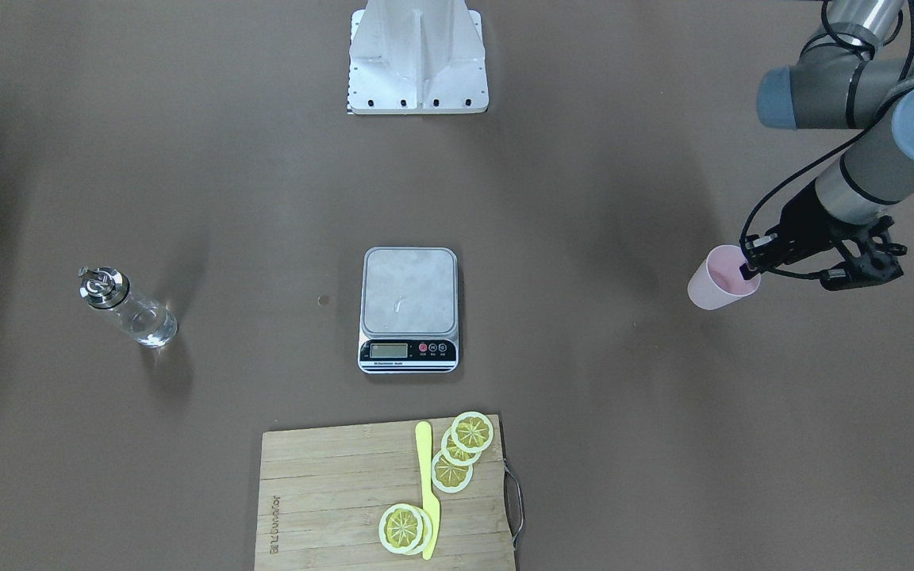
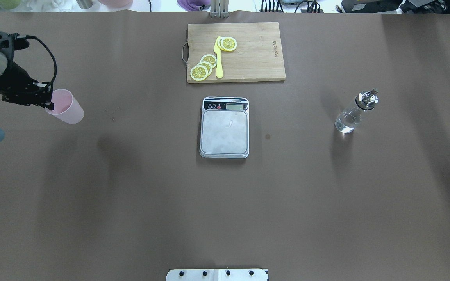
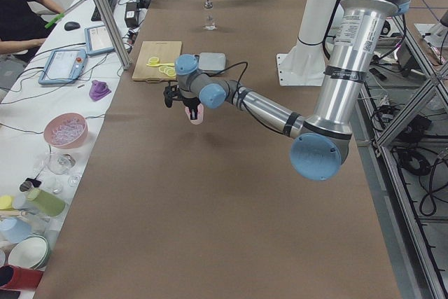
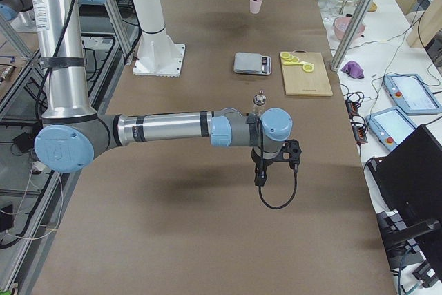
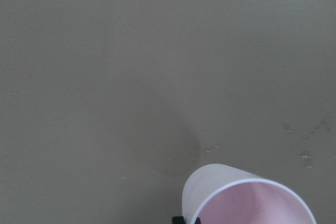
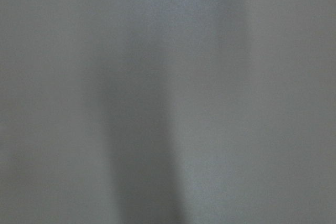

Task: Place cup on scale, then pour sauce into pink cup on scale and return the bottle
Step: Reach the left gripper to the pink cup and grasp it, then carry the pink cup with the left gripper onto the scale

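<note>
My left gripper will release the pale pink cup on the middle of the scale's bare steel platform [image 1: 412,293].
My left gripper [image 1: 749,266] is shut on the rim of the pale pink cup [image 1: 716,281], one finger inside it. It holds the cup far to the left of the scale, as seen in the overhead view [image 2: 67,108]. The scale [image 2: 224,130] sits mid-table with a bare steel platform. The clear glass bottle [image 2: 353,114] with its silver cap stands upright on the table's right side, clear sauce inside. My right gripper [image 4: 261,176] shows only in the exterior right view, hanging above the table near the bottle [image 4: 260,101]. I cannot tell its state.
A wooden cutting board [image 2: 256,54] with lemon slices [image 2: 203,67] and a yellow knife [image 2: 218,58] lies just beyond the scale. The robot's white base [image 1: 417,55] stands at the table's near edge. Bowls and tablets sit on a side bench [image 3: 66,131].
</note>
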### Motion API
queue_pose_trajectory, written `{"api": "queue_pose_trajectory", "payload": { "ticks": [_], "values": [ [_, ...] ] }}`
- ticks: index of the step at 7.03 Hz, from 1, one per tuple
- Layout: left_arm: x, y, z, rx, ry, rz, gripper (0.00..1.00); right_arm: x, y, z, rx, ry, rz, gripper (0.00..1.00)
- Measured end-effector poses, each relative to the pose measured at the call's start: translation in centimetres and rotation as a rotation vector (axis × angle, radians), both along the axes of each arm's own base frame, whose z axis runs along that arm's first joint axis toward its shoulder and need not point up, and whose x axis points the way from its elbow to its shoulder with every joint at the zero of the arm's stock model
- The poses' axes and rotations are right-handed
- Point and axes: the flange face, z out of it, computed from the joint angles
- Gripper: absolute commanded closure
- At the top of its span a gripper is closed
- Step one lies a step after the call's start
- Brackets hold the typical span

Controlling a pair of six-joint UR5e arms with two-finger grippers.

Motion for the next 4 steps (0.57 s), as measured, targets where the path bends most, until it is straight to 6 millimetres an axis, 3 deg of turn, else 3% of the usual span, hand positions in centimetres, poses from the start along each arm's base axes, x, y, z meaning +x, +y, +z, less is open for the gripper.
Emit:
{"api": "queue_pose_trajectory", "payload": {
  "ticks": [2, 4],
  "values": [
    [2.6, -1.4, -10.3, -0.096, 0.018, -0.07, 1.0, 0.0, -0.1, 0.3, -0.004, 0.001, -0.002, 0.0],
    [8.3, -0.3, -16.3, -0.187, 0.05, -0.102, 1.0, 0.0, -0.1, 0.4, -0.004, 0.001, -0.005, 0.0]
  ]
}}
